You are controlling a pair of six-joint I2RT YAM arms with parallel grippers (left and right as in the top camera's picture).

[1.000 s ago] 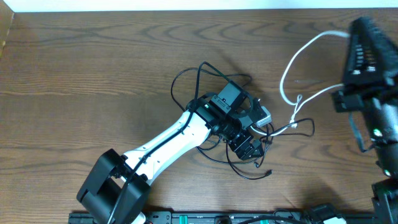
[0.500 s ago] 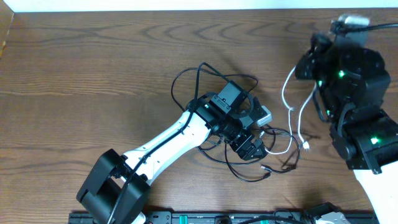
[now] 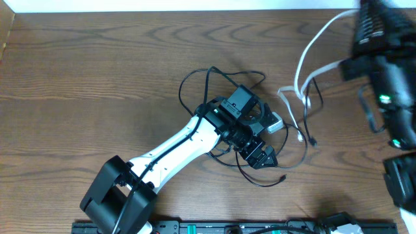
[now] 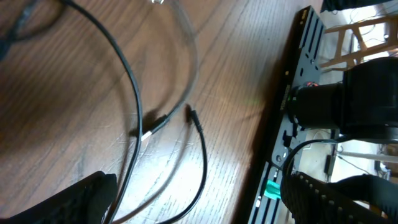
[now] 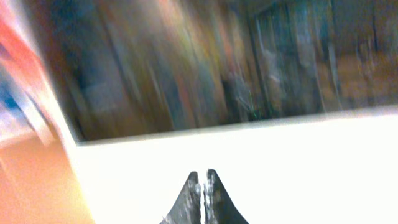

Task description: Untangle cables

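Next, I let go of the white cable with my right gripper on the wood (image 3: 299,117) beside the black cable's loops, past my left gripper.
The black cable (image 3: 182,91) lies in loose loops around my left gripper (image 3: 263,157) at the table's middle. In the left wrist view my left gripper (image 4: 205,208) is open, its fingers (image 4: 74,199) wide apart, with a strand of the black cable (image 4: 130,87) and a small plug (image 4: 155,124) on the wood between them. The white cable (image 3: 300,68) rises from beside the tangle to my right gripper (image 3: 361,14) at the far right edge. In the blurred right wrist view my right gripper (image 5: 202,180) is shut, with a thin white line between its fingers.
A black rail (image 3: 227,227) runs along the near table edge and also shows in the left wrist view (image 4: 292,106). A small grey block (image 3: 277,123) sits by the left wrist. The right arm's body (image 3: 396,110) hangs over the right side.
My right arm has swung up and back to the far right, pulling the white cable up and away from the tangle. The left arm has stayed put.
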